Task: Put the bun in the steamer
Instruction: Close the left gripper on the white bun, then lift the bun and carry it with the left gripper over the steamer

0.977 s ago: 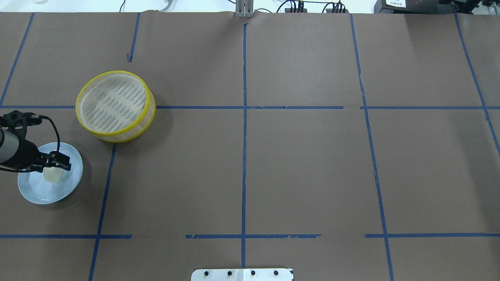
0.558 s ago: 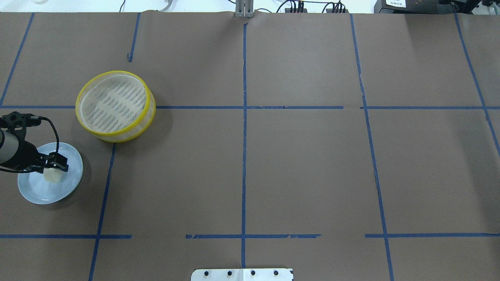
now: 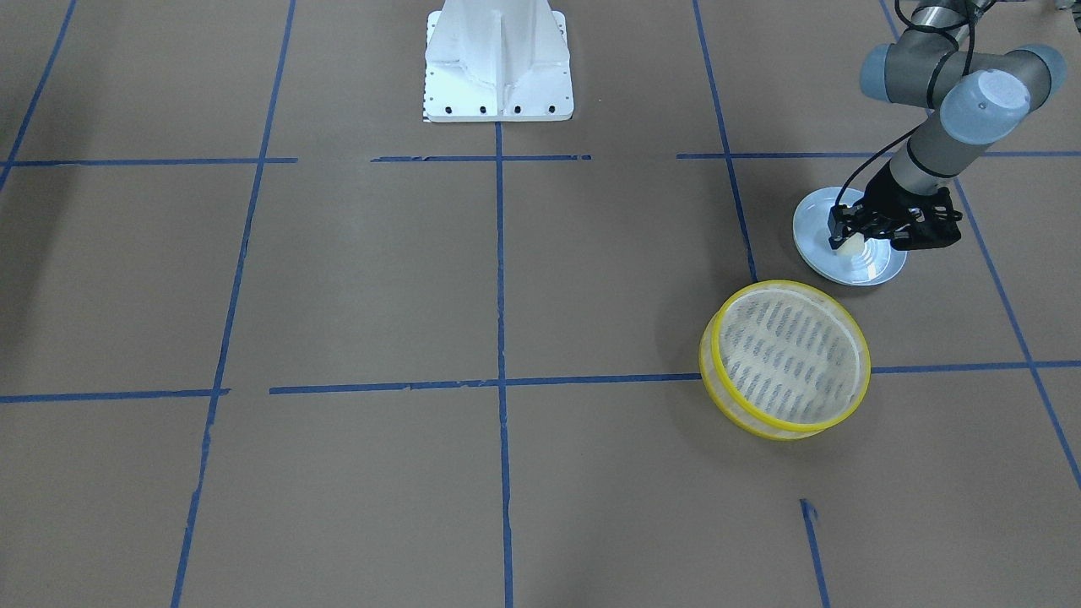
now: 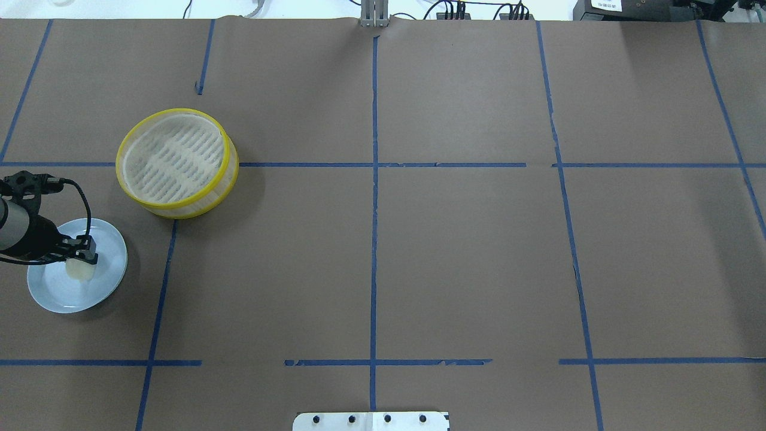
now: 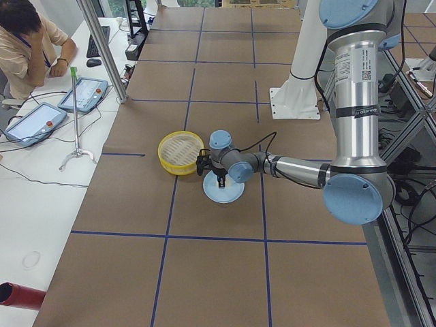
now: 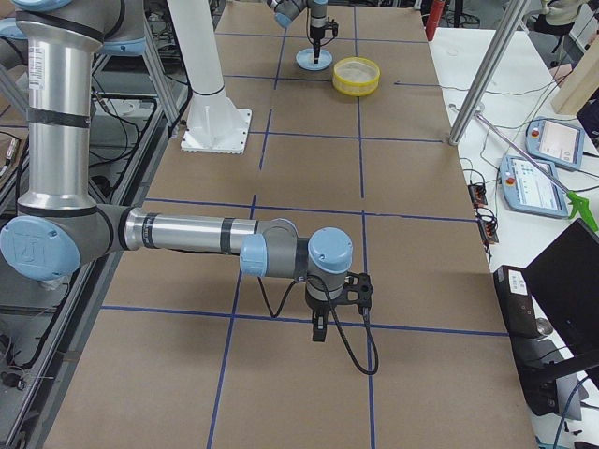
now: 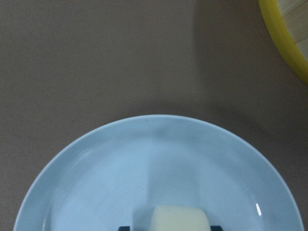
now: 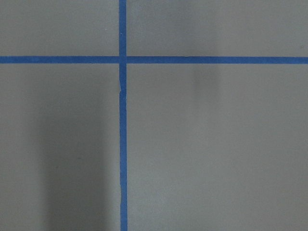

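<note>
My left gripper will put the bun down on the white lining (image 3: 785, 351) near the middle of the yellow-rimmed steamer and let go.
The cream-white bun (image 4: 81, 272) sits on the pale blue plate (image 4: 54, 293) at the table's left edge. My left gripper (image 4: 81, 258) reaches down over the plate and is closing on the bun. In the left wrist view the bun (image 7: 179, 217) sits on the plate (image 7: 144, 163) with a dark fingertip (image 7: 216, 227) on each side, the left one still clear of it. The front view shows the same gripper at the bun (image 3: 850, 246), not yet gripping it. The yellow-rimmed steamer (image 4: 173, 157) stands empty a short way beyond the plate; it also shows in the front view (image 3: 790, 355). My right gripper (image 6: 318, 332) hangs over bare table far from both; I cannot tell its state.
The white robot base (image 3: 498, 67) stands mid-table on the robot's side. Blue tape lines cross the brown table cover (image 4: 467, 251). The steamer's rim (image 7: 288, 43) is at the left wrist view's top right. An operator (image 5: 27, 41) sits beyond the far edge.
My left gripper's fingers have closed in from a wider spread toward the bun on the plate. The steamer and plate have not moved.
</note>
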